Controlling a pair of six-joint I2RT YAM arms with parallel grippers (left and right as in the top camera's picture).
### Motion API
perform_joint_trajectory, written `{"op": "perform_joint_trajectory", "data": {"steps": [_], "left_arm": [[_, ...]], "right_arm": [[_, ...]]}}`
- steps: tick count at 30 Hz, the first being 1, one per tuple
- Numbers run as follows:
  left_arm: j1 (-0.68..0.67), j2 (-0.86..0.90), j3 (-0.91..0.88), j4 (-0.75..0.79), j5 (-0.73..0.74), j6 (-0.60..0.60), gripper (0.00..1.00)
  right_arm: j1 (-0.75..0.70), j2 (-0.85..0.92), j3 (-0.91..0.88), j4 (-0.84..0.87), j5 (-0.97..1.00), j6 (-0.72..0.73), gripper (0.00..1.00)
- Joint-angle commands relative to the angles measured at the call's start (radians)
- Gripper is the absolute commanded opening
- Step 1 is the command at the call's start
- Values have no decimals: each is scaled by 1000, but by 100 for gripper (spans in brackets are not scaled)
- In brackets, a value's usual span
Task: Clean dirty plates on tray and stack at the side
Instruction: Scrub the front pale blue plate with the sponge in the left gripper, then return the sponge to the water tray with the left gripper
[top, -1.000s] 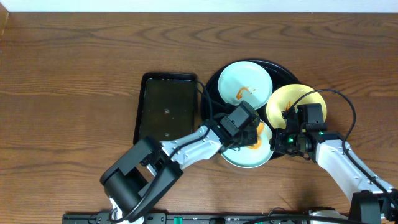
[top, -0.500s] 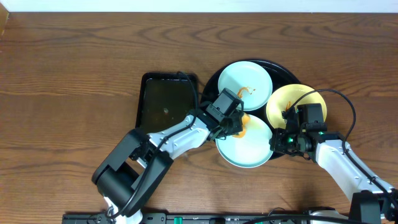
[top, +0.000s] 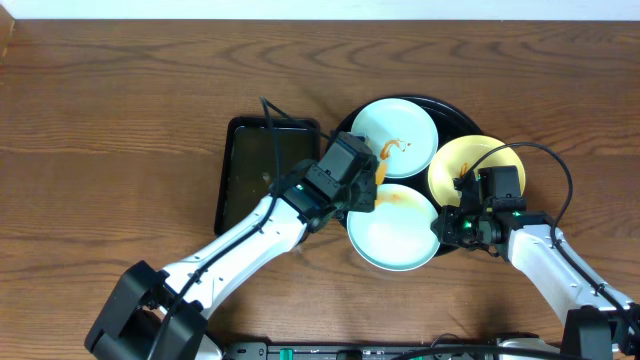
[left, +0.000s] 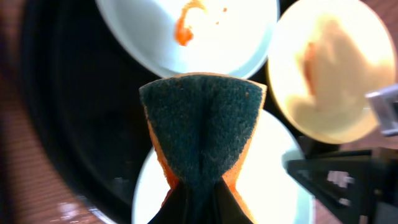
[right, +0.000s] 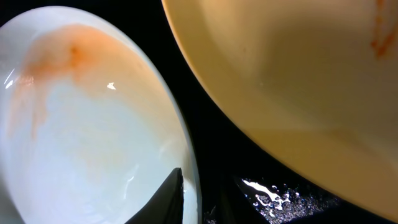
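Observation:
I will use my left gripper to set the folded green-and-orange sponge down and let go of it in the near half of the rectangular black basin (top: 288, 205). The sponge is now over the near plate's edge.
The black tray (top: 456, 114) holds three plates. The far mint plate (top: 395, 133) carries an orange sauce squiggle. The yellow plate (top: 470, 166) leans at the tray's right. The near mint plate (top: 395, 232) has only a faint orange smear at its top. My left gripper (top: 362, 186) is shut on a folded green-and-orange sponge (left: 202, 121), held over the near plate's upper left edge. My right gripper (top: 447, 228) is slightly open at the near mint plate's right rim (right: 186, 155), one finger inside and one outside it.
A rectangular black basin (top: 265, 175) lies just left of the tray, under the left arm. Brown wood tabletop (top: 120, 150) stretches to the left and along the front. The right arm's cable arcs over the yellow plate.
My left gripper has moved the sponge from the near mint plate's middle up and left towards its edge. The orange squiggle there is now a faint smear. The right arm has not moved.

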Motion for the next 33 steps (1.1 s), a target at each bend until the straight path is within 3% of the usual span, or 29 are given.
{"op": "perform_joint_trajectory", "data": {"steps": [1,15,26,33], "left_arm": [[50,-3,-2,-27,-97,56,8],[364,13,-3,-101,-192,100,8],[386,141,-10,-145,-189,100,8],[382,186,-10,-119,-26,100,8]], "right_arm": [[10,6,17,3,-31,-9,16],[10,6,17,10,-32,-9,10],[10,6,17,10,-43,-9,12],[10,6,17,10,-43,-8,12]]}}
